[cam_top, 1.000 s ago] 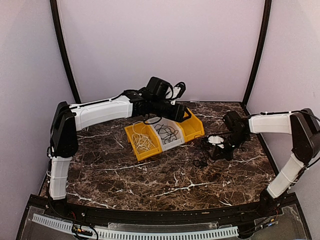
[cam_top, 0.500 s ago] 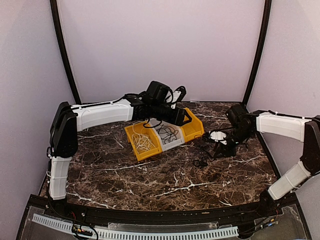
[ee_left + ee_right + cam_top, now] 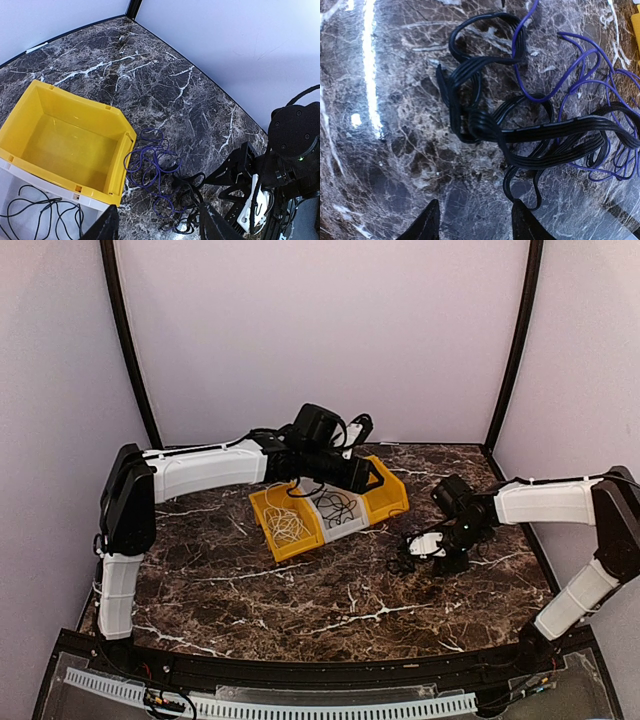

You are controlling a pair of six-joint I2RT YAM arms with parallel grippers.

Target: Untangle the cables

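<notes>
Right gripper is over marble, short of the black ribbon cable; it should reach forward, pinch the cable's middle [image 3: 545, 131], lift it to my left gripper.
On the marble to the right of the bins lies a tangle [image 3: 404, 562] of a thin purple cable [image 3: 150, 165] [image 3: 580, 90] and a flat black ribbon cable [image 3: 202, 192] [image 3: 520, 135]. My right gripper [image 3: 416, 550] [image 3: 475, 222] hovers low over the tangle, open, with bare marble between its fingers; a black loop lies beside its right fingertip [image 3: 522, 220]. My left gripper [image 3: 372, 475] [image 3: 157, 227] hangs open above the right yellow bin [image 3: 65, 145], holding nothing. A white cable [image 3: 285, 525] lies in the left yellow bin. A thin black cable [image 3: 338, 506] [image 3: 35, 210] lies in the middle white bin.
The three bins [image 3: 300, 545] stand in a slanted row at the table's middle back. The right yellow bin [image 3: 392, 498] holds nothing. Purple walls enclose the table, with a black post [image 3: 510, 350] at the back right corner.
My right gripper rose, then came down a little to the left over the tangle, and its jaws have opened. The left arm has hardly moved.
</notes>
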